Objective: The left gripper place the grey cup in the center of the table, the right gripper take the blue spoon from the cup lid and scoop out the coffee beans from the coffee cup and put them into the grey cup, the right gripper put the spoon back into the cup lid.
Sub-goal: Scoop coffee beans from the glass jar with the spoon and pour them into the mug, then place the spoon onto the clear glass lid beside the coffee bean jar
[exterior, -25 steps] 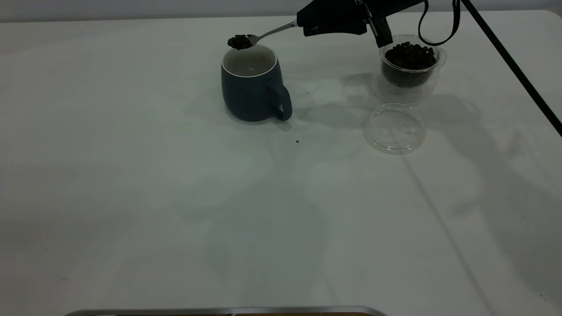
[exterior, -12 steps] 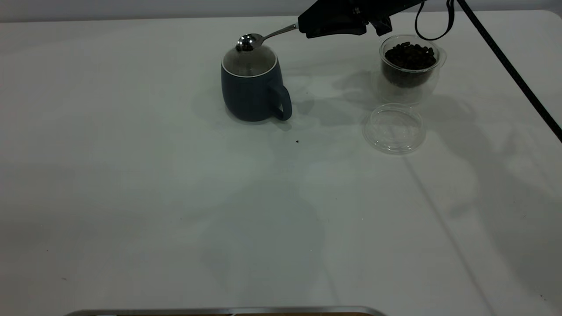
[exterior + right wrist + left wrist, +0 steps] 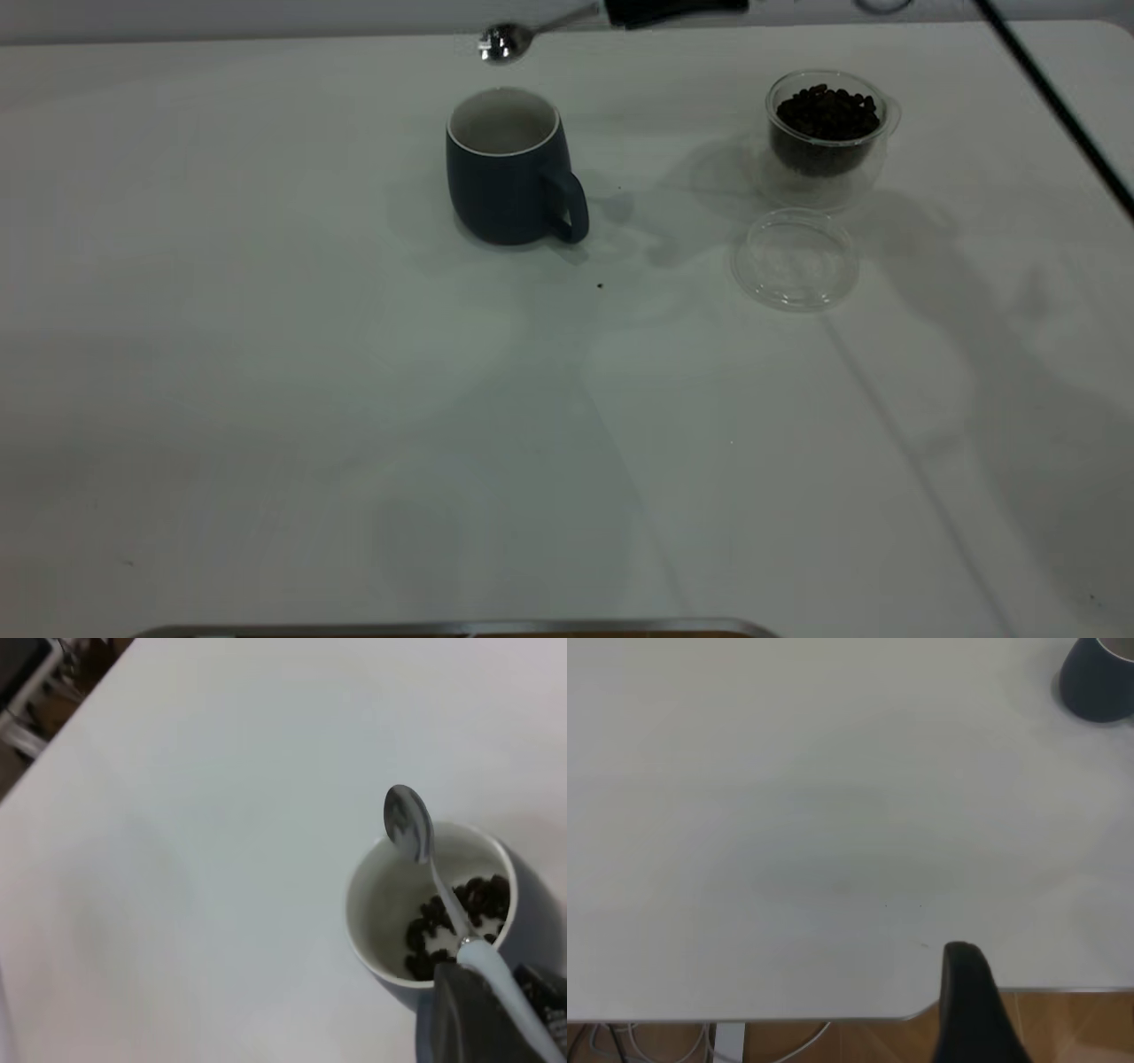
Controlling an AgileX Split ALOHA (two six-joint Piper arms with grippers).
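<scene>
I will use my right gripper to lay the blue spoon over the cup lid's rim (image 3: 847,249) on the lid's side away from the grey cup.
The grey cup (image 3: 509,168) stands upright on the white table (image 3: 266,372), handle toward the front right. In the right wrist view it (image 3: 381,912) holds several coffee beans (image 3: 443,921) on its white bottom. My right gripper (image 3: 673,9), mostly past the top edge, is shut on the spoon's pale handle (image 3: 507,988). The spoon's empty steel bowl (image 3: 503,42) hangs above the cup's far rim. The coffee cup (image 3: 828,128), full of beans, stands at the right with the empty cup lid (image 3: 795,259) in front of it. My left gripper (image 3: 966,1001) hangs over the table's edge, far from the cup.
A tiny dark speck (image 3: 600,285) lies in front of the grey cup. The right arm's black cable (image 3: 1054,97) crosses the far right corner. The table edge (image 3: 833,1019) and floor cables show in the left wrist view.
The spoon tipped its beans into the grey cup, then rose with the right gripper, which is now almost out of the exterior view's top. The cups and lid have not moved.
</scene>
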